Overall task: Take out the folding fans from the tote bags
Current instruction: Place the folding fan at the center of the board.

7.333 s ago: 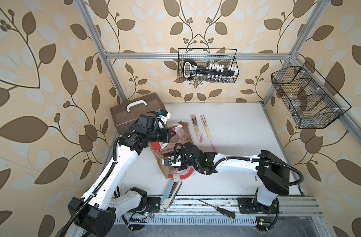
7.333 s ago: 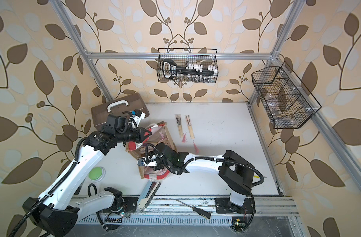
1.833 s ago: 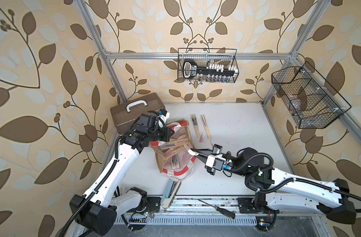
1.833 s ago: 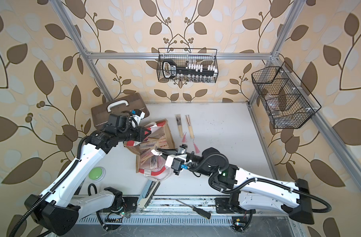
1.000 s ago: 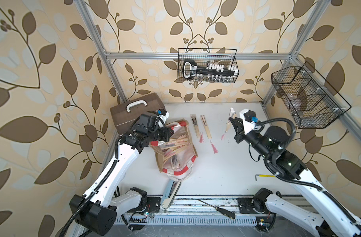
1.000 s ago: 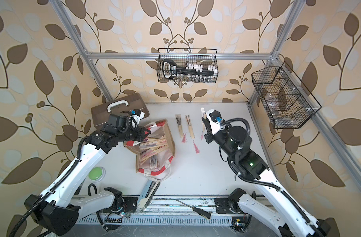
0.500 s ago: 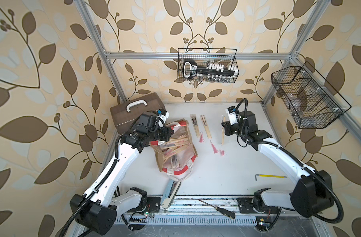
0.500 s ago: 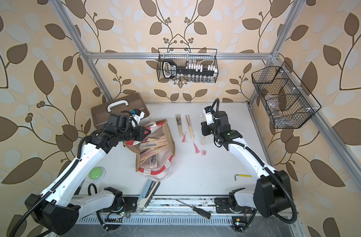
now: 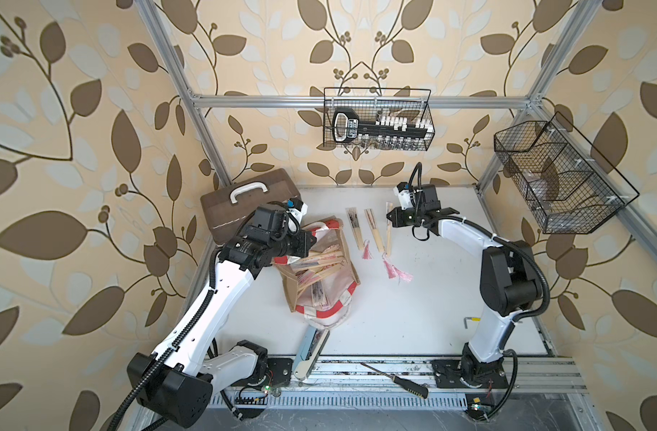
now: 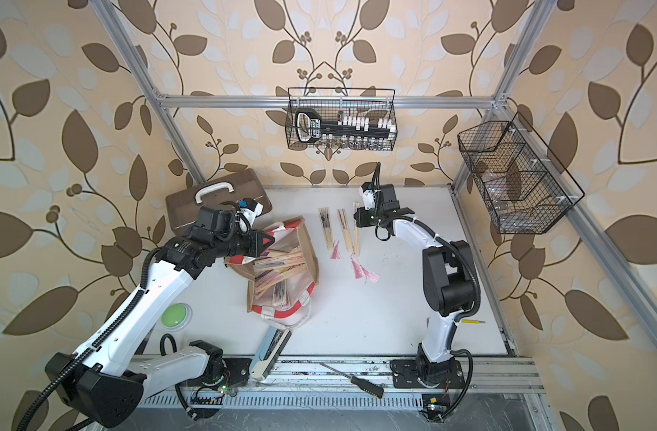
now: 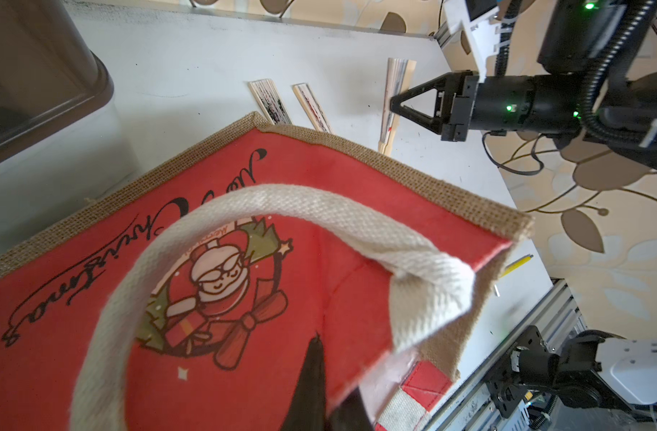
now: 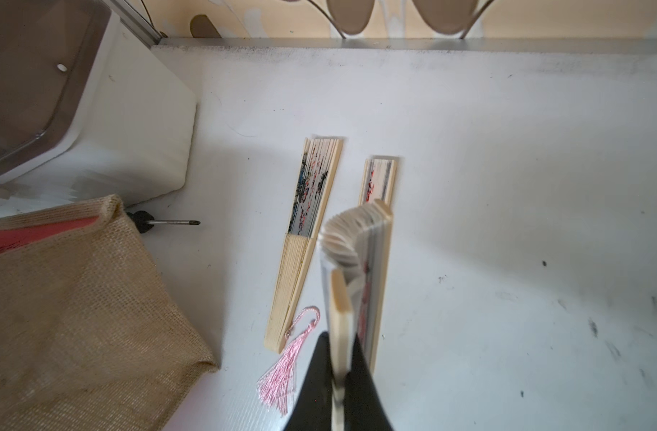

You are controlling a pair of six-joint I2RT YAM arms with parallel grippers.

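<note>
Next, my right gripper lets go of the third fan on the table [image 9: 391, 233] [image 12: 413, 280] beside the two fans, farther from the tote bag.
The tote bag [image 9: 321, 294] [image 10: 306, 242] lies open on its side left of the table's middle. Several folding fans [image 9: 319, 261] [image 10: 278, 261] show inside it. My left gripper [image 9: 312, 240] [image 10: 270, 240] [image 11: 330, 392] is shut on the bag's red upper panel [image 11: 245, 194] at the mouth, holding it up. Two fans [image 9: 354, 227] [image 9: 374, 231] lie side by side on the table right of the bag, pink tassels toward the front. My right gripper [image 9: 388, 217] [image 10: 355, 218] [image 12: 338, 373] is shut on a third fan [image 12: 357, 253] [image 9: 389, 239], just beside those two.
A brown case [image 9: 245, 201] with a white handle stands behind the bag. A light-blue tool [image 9: 312, 350] and a screwdriver [image 9: 394, 380] lie at the front edge, a yellow hex key [image 9: 472, 319] near the right arm's base. Wire baskets [image 9: 377, 119] [image 9: 554, 175] hang on the walls.
My right arm has swung the fan from the bag across to beside the two fans on the table. The left gripper keeps its hold on the bag.
</note>
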